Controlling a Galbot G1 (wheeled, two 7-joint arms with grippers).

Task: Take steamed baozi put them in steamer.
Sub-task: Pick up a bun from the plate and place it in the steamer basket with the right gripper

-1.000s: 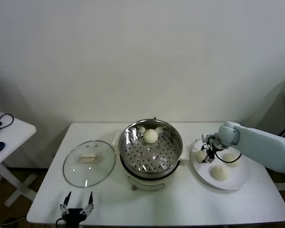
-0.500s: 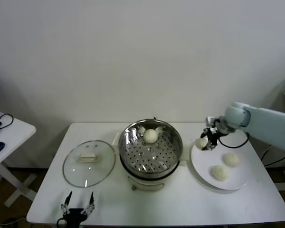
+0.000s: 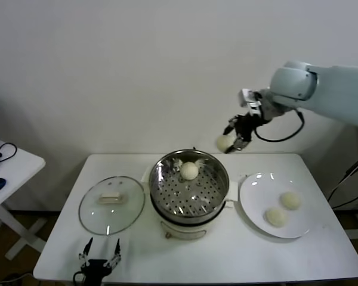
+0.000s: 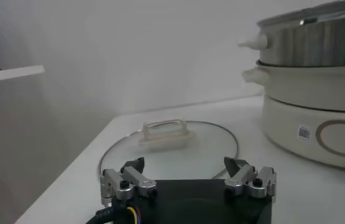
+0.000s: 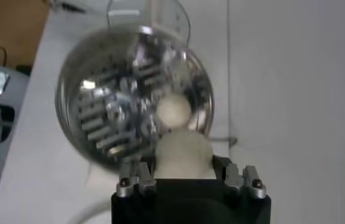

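Note:
Next, my right gripper sets the baozi, now held high above the steamer, down on the steamer's bottom between the other baozi and the rim (image 3: 169,183) (image 5: 147,69) that faces the glass lid.
My right gripper (image 3: 231,140) is shut on a cream-white baozi (image 3: 224,142) and holds it high in the air, above and just right of the steamer (image 3: 218,187). In the right wrist view the held baozi (image 5: 183,156) sits between the jaws, with the steamer (image 5: 93,109) below. One baozi (image 3: 189,170) lies on the steamer's perforated floor; it also shows in the right wrist view (image 5: 172,111). Two baozi (image 3: 290,200) (image 3: 277,216) lie on the white plate (image 3: 253,190). My left gripper (image 3: 98,255) is open and empty at the table's front left edge.
A round glass lid (image 3: 92,214) lies flat left of the steamer; in the left wrist view the lid (image 4: 209,149) lies just ahead of the left gripper (image 4: 186,172), with the steamer's cream base (image 4: 300,103) beside it. A side table (image 3: 12,173) stands far left.
My right gripper lifted a baozi off the plate and carried it up and left to a spot above the steamer's right rim. The plate now holds two. The left arm has not moved.

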